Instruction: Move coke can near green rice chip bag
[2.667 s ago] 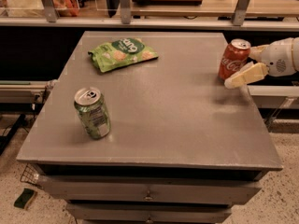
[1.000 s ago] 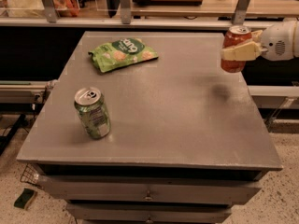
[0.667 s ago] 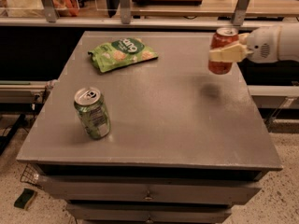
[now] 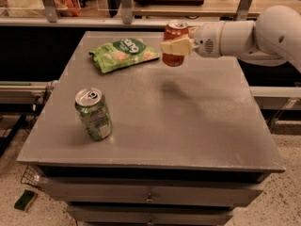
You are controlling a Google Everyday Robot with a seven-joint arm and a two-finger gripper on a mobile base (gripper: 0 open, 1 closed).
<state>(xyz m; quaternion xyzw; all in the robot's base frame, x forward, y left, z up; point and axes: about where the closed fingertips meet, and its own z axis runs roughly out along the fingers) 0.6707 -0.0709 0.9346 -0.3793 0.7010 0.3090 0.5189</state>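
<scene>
Next, the gripper releases the coke can on the table (image 4: 159,64) beside the green rice chip bag's gripper-side end.
The red coke can (image 4: 172,58) with a silver top is held upright in the air above the back of the grey table (image 4: 188,121). My gripper (image 4: 177,45) reaches in from the right on a white arm and is shut on the coke can; a cream finger (image 4: 176,46) crosses its front. The green rice chip bag (image 4: 123,53) lies flat on the table at the back left, just left of the can and apart from it.
A green can (image 4: 93,114) stands upright near the table's front left. A rail with upright posts (image 4: 127,6) and a shelf run behind the table. Drawers (image 4: 150,194) sit under the front edge.
My gripper has lifted the coke can off the table's right side and carried it left, toward the green rice chip bag. The green can and the bag have not moved.
</scene>
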